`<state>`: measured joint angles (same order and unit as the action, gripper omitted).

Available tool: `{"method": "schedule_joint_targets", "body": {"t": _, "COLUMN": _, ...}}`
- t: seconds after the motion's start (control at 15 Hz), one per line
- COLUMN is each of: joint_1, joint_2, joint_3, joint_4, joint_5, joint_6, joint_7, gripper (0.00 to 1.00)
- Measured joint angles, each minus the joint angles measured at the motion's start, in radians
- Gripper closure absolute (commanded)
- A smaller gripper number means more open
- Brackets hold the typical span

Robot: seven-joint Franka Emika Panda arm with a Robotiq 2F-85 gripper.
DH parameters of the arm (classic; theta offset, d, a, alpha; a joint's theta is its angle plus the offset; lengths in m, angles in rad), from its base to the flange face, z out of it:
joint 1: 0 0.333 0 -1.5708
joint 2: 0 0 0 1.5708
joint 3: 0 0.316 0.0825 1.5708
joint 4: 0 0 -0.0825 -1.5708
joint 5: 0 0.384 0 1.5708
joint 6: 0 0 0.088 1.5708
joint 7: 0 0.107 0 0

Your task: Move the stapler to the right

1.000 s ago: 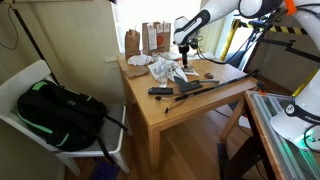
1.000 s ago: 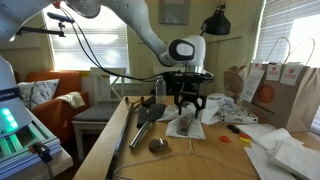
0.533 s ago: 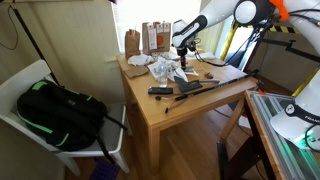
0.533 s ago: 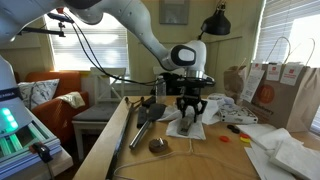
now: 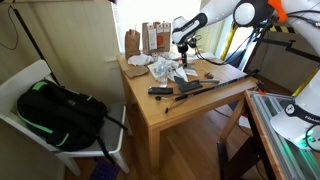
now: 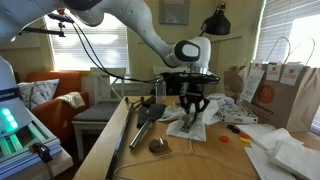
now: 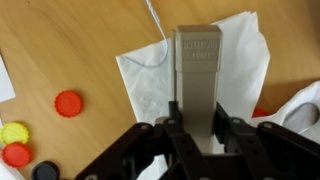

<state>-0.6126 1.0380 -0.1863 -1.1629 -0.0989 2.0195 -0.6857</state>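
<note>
The stapler will go on the bare wood (image 5: pixel 209 63) past the white napkin, away from the paper bags, where my gripper lets go.
The grey stapler (image 7: pixel 197 62) is held above a white napkin (image 7: pixel 145 75) in the wrist view, pointing away from the camera. My gripper (image 7: pixel 198 135) is shut on the stapler's near end, with a black pad pressed against each side. In an exterior view the gripper (image 6: pixel 192 110) points straight down over the pale stapler (image 6: pixel 188 127) at the middle of the wooden table (image 6: pixel 200 160). In an exterior view from farther off, the gripper (image 5: pixel 184 55) is low over the crumpled white paper (image 5: pixel 165 68) at the back of the table.
Coloured bottle caps (image 7: pixel 68 103) lie left of the napkin. A long black tool (image 6: pixel 143 125) and a small round object (image 6: pixel 158 145) sit nearby. Paper bags (image 6: pixel 270 85) stand at the table's far side. A chair with a black backpack (image 5: pixel 60 110) stands beside the table.
The jaws were apart above the stapler and have closed on it. The gripper has come down slightly; the stapler has not visibly moved.
</note>
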Motion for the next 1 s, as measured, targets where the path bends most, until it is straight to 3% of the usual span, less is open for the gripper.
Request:
{"method": "schedule_joint_targets", "body": {"t": 0.27, "joint_1": -0.055, "joint_2": -0.009, "joint_3": -0.001, "joint_4": 0.137, "joint_5": 0.030, "joint_6": -0.253, "joint_7": 0.022, "gripper": 0.90}}
{"method": "schedule_joint_targets", "body": {"t": 0.53, "joint_1": -0.109, "joint_2": 0.048, "joint_3": -0.001, "joint_4": 0.308, "joint_5": 0.091, "joint_6": -0.469, "joint_7": 0.135, "gripper": 0.90}}
{"method": "schedule_joint_targets", "body": {"t": 0.73, "joint_1": -0.154, "joint_2": 0.124, "joint_3": 0.001, "joint_4": 0.422, "joint_5": 0.144, "joint_6": -0.542, "joint_7": 0.242, "gripper": 0.90}}
{"method": "schedule_joint_targets", "body": {"t": 1.0, "joint_1": -0.221, "joint_2": 0.204, "joint_3": 0.022, "joint_4": 0.537, "joint_5": 0.185, "joint_6": -0.541, "joint_7": 0.397, "gripper": 0.90}}
